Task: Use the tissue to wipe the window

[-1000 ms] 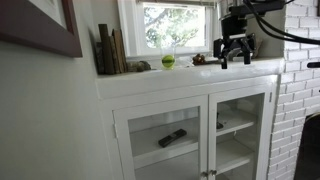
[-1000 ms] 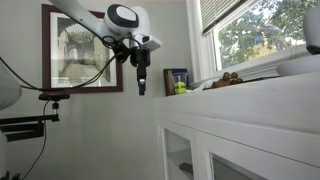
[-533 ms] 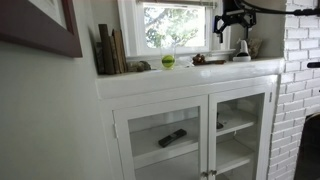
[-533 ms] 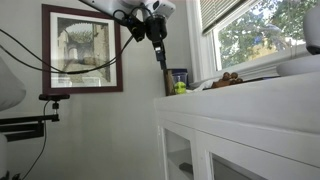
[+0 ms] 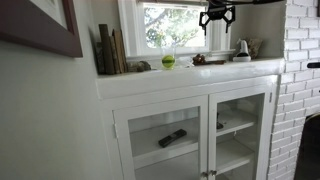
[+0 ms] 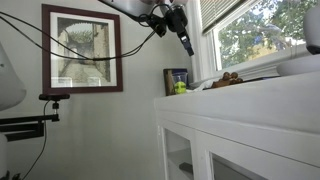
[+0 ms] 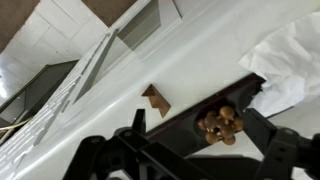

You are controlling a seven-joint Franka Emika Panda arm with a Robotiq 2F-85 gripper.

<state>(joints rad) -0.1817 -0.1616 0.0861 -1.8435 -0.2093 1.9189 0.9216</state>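
Note:
The robot's gripper needs to next move down to the middle of the white tissue [image 5: 181, 64] [image 7: 290, 75] next to the green ball on the ledge and close there.
The white-framed window [image 5: 172, 26] shows bright daylight and green foliage above the cabinet ledge; it also shows in an exterior view [image 6: 262, 36]. My gripper [image 5: 217, 15] hangs high in front of the window's upper right part, well above the ledge, and is seen near the window's frame in an exterior view [image 6: 186, 38]. In the wrist view its dark fingers [image 7: 200, 126] are spread wide with nothing between them. A white crumpled tissue [image 7: 293, 55] lies on the ledge below, at the upper right of the wrist view.
On the white ledge [image 5: 190, 76] are books [image 5: 108, 50], a green ball [image 5: 168, 61], a brown wooden cluster [image 7: 218, 122] on a dark strip, and a pale object [image 5: 241, 48]. Glass-door cabinet [image 5: 195, 135] below, brick wall [image 5: 300, 90] beside it, framed picture [image 6: 82, 48].
The gripper has risen from ledge height to the top of the window and moved closer to the glass. Nothing on the ledge has moved.

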